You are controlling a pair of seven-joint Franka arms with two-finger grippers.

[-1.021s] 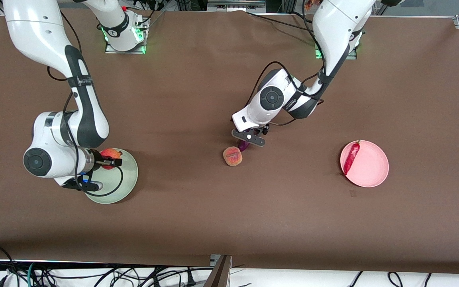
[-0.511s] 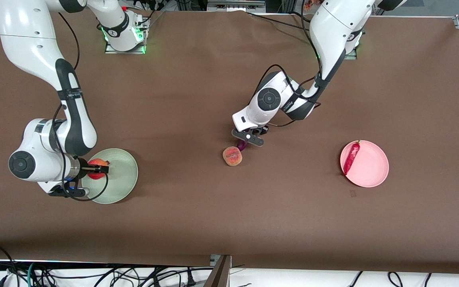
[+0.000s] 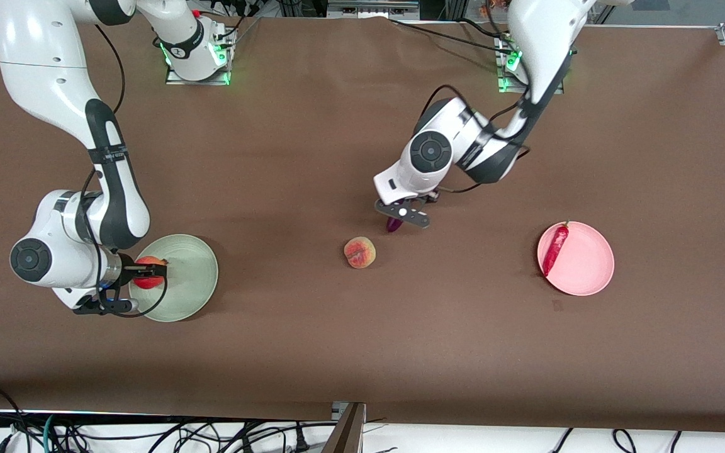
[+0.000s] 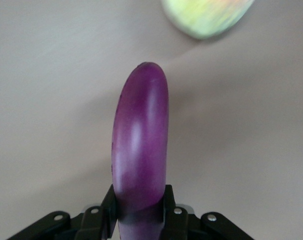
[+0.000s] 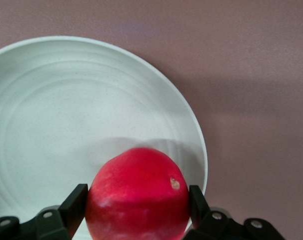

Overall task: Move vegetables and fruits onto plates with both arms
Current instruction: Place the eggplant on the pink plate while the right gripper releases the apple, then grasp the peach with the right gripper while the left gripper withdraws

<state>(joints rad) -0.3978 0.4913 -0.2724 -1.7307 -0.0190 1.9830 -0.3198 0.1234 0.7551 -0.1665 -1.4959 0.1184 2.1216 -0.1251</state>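
Next, I set the purple eggplant, now held above the table's middle, on the pink plate's open side (image 3: 598, 239) beside the red chili pepper with my left gripper.
My left gripper (image 3: 400, 217) is shut on the purple eggplant (image 4: 140, 145) and holds it above the table's middle, only its tip (image 3: 393, 225) showing in the front view. The peach (image 3: 360, 252) lies on the table near it and shows blurred in the left wrist view (image 4: 206, 17). My right gripper (image 3: 148, 272) is shut on the red apple (image 5: 139, 195) and holds it over the rim of the mint green plate (image 3: 196, 280), which also shows in the right wrist view (image 5: 56, 115). The red chili pepper (image 3: 554, 248) lies on the pink plate (image 3: 586, 267).
The brown table (image 3: 362, 340) spreads wide around the plates. The arms' bases (image 3: 196, 60) stand along the table's edge farthest from the front camera. Cables hang along the edge nearest it.
My left gripper has lifted the eggplant and moved away from the peach, which rolled a little nearer the camera. My right gripper carried the apple across the green plate to its outer rim.
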